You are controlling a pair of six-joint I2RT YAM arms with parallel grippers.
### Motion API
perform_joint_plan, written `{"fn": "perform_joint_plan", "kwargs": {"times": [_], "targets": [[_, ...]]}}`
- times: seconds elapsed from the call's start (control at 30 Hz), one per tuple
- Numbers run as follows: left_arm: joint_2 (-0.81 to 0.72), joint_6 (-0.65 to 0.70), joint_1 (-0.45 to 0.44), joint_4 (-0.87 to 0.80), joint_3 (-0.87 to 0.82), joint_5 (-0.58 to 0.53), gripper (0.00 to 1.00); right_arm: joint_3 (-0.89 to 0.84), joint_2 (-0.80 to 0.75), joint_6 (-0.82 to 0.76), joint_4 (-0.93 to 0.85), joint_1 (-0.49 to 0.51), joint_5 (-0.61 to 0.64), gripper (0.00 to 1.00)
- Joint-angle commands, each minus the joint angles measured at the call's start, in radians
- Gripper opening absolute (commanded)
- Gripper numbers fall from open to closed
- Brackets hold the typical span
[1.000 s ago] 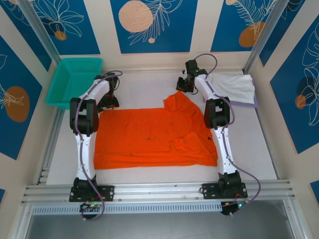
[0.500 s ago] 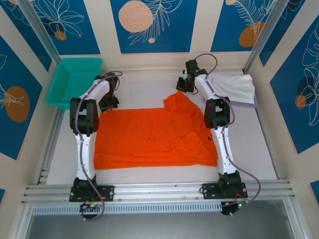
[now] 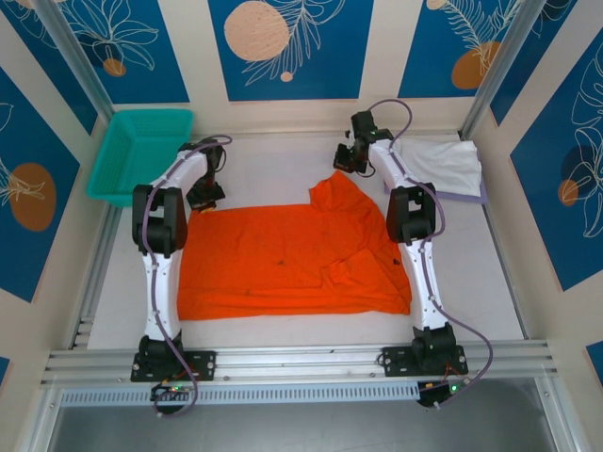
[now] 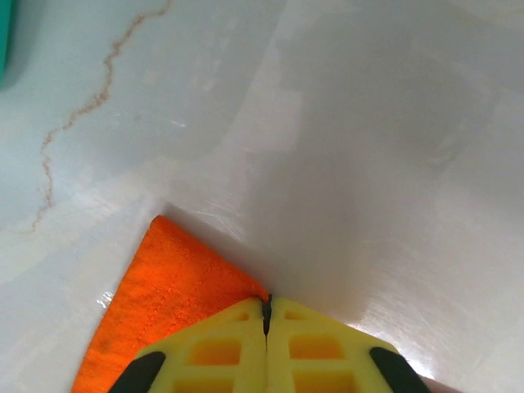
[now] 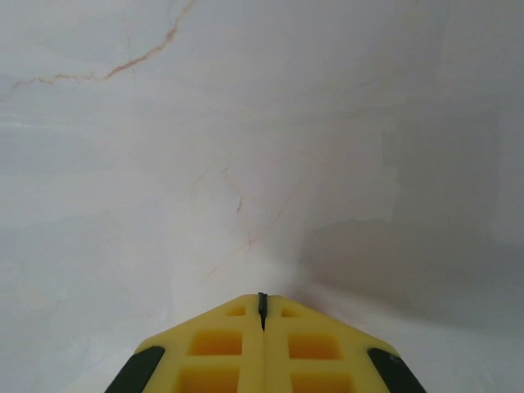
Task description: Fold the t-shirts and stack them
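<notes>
The robot's right gripper should release the orange t-shirt's far corner over the folded-in flap of the orange t-shirt [image 3: 356,267].
The orange t-shirt [image 3: 283,259] lies spread flat across the middle of the table. My left gripper [image 3: 205,196] is down at its far left corner. In the left wrist view the yellow jaws [image 4: 266,304] are shut, with the orange corner [image 4: 164,286] pinched at their tips. My right gripper [image 3: 344,165] is shut at the far right corner, which is drawn up into a peak. In the right wrist view the shut tips [image 5: 262,299] hide the cloth. A folded white t-shirt [image 3: 438,162] lies on a lavender one [image 3: 476,198] at the far right.
A teal mesh basket [image 3: 104,179] stands at the far left corner, close behind the left arm. Metal frame posts rise at both far corners. Bare marbled table runs along the far edge between the grippers and in front of the shirt.
The left gripper's jaws have closed on the shirt's far left corner. The right gripper and the shirt have stayed where they were.
</notes>
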Motion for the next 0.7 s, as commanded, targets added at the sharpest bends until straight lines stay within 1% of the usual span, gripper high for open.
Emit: {"fn": "perform_joint_plan", "kwargs": {"times": [0.0, 0.17, 0.4, 0.67], "targets": [[-0.015, 0.016, -0.004, -0.014, -0.020, -0.001, 0.00, -0.026, -0.109, -0.011, -0.014, 0.001, -0.036, 0.00], [-0.054, 0.039, -0.015, 0.001, -0.041, -0.005, 0.00, -0.125, -0.201, -0.013, -0.001, 0.005, -0.042, 0.00], [-0.153, 0.063, -0.043, 0.052, -0.118, -0.008, 0.00, -0.404, -0.431, -0.023, 0.066, 0.011, -0.070, 0.00], [-0.345, 0.042, -0.082, 0.158, -0.361, 0.008, 0.00, -0.778, -0.741, -0.041, 0.111, 0.027, -0.125, 0.00]]}}
